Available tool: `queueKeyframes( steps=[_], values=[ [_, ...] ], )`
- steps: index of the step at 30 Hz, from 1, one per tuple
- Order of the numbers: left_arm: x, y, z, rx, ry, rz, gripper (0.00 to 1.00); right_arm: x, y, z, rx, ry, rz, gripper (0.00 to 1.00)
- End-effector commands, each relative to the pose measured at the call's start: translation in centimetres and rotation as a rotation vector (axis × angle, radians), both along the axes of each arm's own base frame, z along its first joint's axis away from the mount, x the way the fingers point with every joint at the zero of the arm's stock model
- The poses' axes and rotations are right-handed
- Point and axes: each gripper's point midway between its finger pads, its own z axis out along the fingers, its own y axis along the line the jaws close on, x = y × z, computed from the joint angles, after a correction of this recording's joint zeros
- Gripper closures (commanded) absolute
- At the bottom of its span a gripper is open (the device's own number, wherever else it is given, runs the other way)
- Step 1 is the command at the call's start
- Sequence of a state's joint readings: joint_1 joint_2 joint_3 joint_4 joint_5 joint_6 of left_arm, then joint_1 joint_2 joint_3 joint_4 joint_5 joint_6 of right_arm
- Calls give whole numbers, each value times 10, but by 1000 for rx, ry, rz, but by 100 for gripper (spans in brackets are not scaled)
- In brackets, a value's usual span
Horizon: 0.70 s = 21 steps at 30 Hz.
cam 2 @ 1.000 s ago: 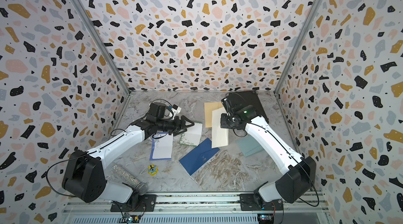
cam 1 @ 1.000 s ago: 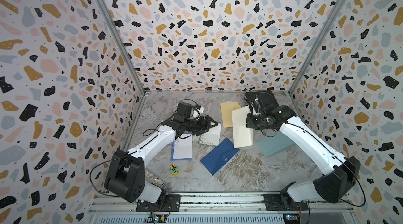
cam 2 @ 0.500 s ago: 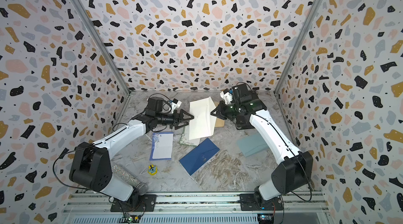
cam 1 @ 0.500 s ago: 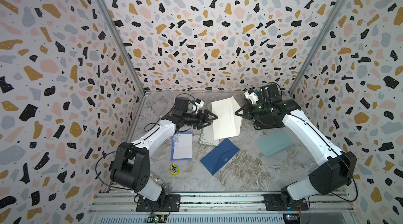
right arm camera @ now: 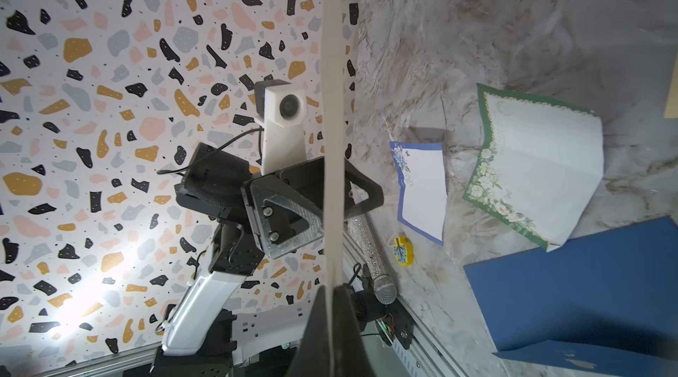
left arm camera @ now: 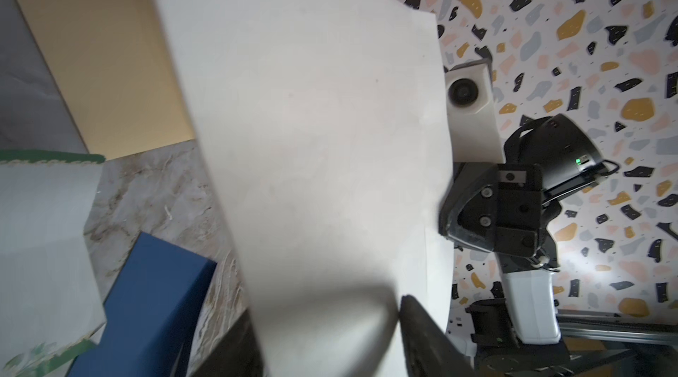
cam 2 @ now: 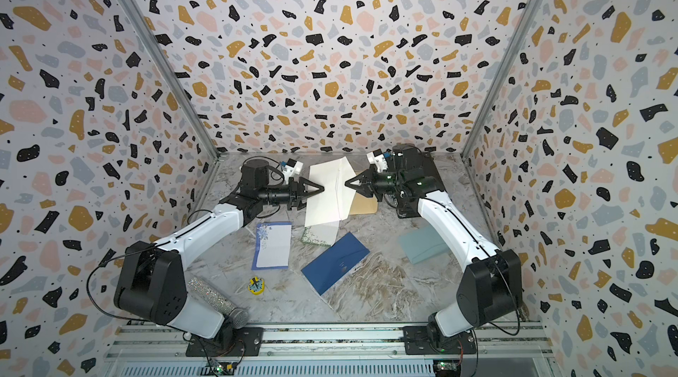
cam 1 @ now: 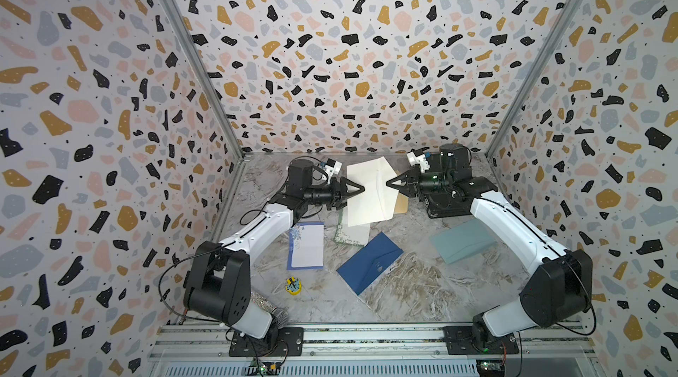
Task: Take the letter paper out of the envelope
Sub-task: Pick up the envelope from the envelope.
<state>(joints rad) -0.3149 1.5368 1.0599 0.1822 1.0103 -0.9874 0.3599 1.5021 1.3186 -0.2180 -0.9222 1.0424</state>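
Observation:
The cream envelope's open flap has my right gripper halfway across it, so my left gripper should hold the envelope while my right gripper takes the envelope's lower corner (cam 1: 390, 216).
A cream envelope (cam 1: 368, 195) hangs upright in the air over the back of the table, in both top views. My right gripper (cam 1: 388, 183) is shut on its right edge; in the right wrist view the envelope (right arm camera: 332, 100) runs edge-on out of the shut right gripper (right arm camera: 332, 289). My left gripper (cam 1: 361, 188) faces it from the left. In the left wrist view the cream envelope (left arm camera: 312, 136) passes between the left gripper's (left arm camera: 326, 309) jaws, which stand apart on either side. The letter paper is hidden inside.
On the marble table (cam 1: 422, 283) lie a blue-bordered note sheet (cam 1: 306, 245), a green floral sheet (cam 1: 352, 235), a navy envelope (cam 1: 368, 261), a teal envelope (cam 1: 462, 241), a tan envelope (cam 1: 401, 204) and a small yellow object (cam 1: 293, 285). A glitter microphone (cam 2: 216, 300) lies by the left base.
The right gripper lifted the cream envelope off the table and turned it upright. The left gripper rose to its left edge and its jaws narrowed around it.

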Motion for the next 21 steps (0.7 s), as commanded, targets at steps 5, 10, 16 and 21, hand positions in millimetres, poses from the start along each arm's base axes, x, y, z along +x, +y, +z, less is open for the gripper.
queueKeyframes(
  steps=[5, 10, 16, 21],
  values=[
    [0, -3, 35, -177, -41, -3, 87, -2, 0, 17, 75, -27, 11, 100],
    [1, -2, 50, -258, -26, 13, 100, 0, -2, 15, 81, -25, 9, 100],
    [6, 2, 81, -409, -1, 44, 100, 2, -4, 2, 79, -53, -9, 75],
    [6, 5, 96, -488, 18, 42, 100, 6, -4, 5, 122, -79, -34, 66]
  ],
)
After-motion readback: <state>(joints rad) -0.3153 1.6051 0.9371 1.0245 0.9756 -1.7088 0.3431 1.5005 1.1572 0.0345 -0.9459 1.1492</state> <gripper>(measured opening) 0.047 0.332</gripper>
